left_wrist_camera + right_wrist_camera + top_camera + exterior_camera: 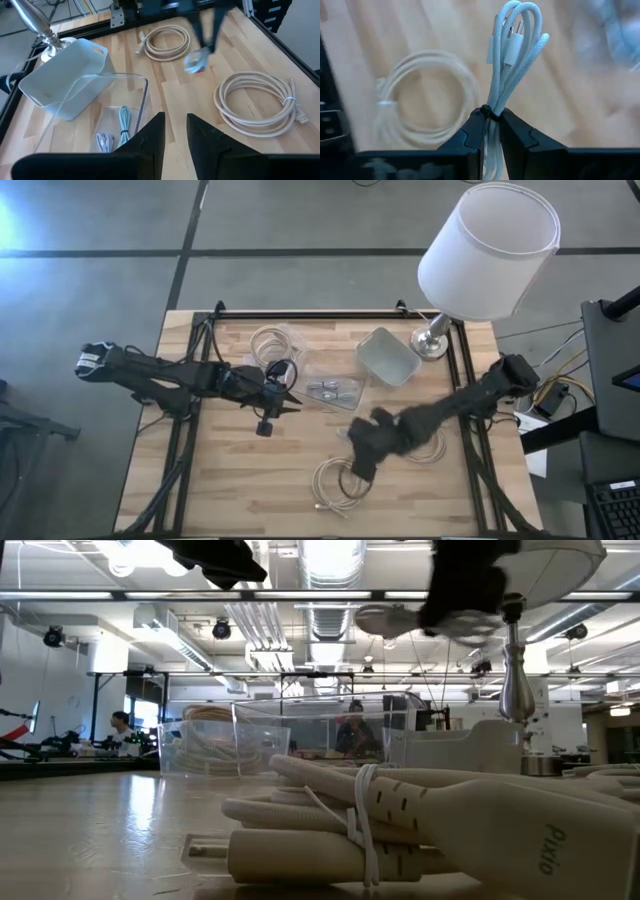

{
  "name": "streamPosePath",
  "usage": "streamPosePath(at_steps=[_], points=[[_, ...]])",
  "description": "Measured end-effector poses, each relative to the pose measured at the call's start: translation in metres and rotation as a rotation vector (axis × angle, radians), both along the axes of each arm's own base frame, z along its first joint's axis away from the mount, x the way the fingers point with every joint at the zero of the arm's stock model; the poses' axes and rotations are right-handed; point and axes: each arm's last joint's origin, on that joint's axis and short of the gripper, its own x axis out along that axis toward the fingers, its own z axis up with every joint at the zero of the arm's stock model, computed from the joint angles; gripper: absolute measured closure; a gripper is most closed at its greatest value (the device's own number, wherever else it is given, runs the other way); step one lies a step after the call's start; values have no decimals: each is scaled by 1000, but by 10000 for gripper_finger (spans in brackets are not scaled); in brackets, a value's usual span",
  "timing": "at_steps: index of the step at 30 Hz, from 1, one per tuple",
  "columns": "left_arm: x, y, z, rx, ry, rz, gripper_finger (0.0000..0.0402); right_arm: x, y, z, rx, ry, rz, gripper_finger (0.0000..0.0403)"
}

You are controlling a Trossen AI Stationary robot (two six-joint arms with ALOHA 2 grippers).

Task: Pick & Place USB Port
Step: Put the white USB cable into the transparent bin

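Observation:
Next, I release the pale blue cable bundle from my right gripper so that it sits next to the other cables along the clear tray's far edge (pixel 334 375).
My right gripper (pixel 491 117) is shut on a pale blue braided USB cable bundle (pixel 512 55). It is above the table's middle, near a cream coil (pixel 340 485). In the left wrist view the same bundle (pixel 197 60) hangs blurred under the right arm. My left gripper (pixel 175 132) is open and holds nothing. It hovers left of the clear tray (pixel 335 392), where more pale cables (pixel 122 125) lie. A grey bin (pixel 388 358) stands behind the tray. My right gripper pinches the folded cable bundle between its two fingers at a bunched part of the loops (pixel 492 107). Several strands pass through the hold. The looped end with its plugs (pixel 512 45) sticks out past the fingertips, lifted clear of the table.
A lamp (pixel 488 250) stands at the far right corner beside the grey bin. Cream cable coils lie on the table: one in a clear bin near the far edge (pixel 270 340), one by the right arm (pixel 430 445), one close to the low camera (pixel 400 830). A black frame rail (pixel 330 315) borders the table.

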Motion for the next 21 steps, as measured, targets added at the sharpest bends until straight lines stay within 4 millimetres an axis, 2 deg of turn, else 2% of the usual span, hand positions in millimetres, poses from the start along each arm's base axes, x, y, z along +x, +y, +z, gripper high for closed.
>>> streamPosePath(at_steps=[5, 10, 16, 21], points=[[0, 0, 0, -14, 1, 5, 321, 15, -59, 10, -85, -15, 65, 365], [-1, 0, -1, -32, 18, 15, 321, 31, -111, 9, -126, -44, 255, 365], [-2, 0, -3, -46, 37, 24, 321, 41, -174, 3, -165, -87, 127, 365], [-2, 0, -3, -45, 42, 24, 321, 52, -203, -16, -144, -95, 172, 364]])
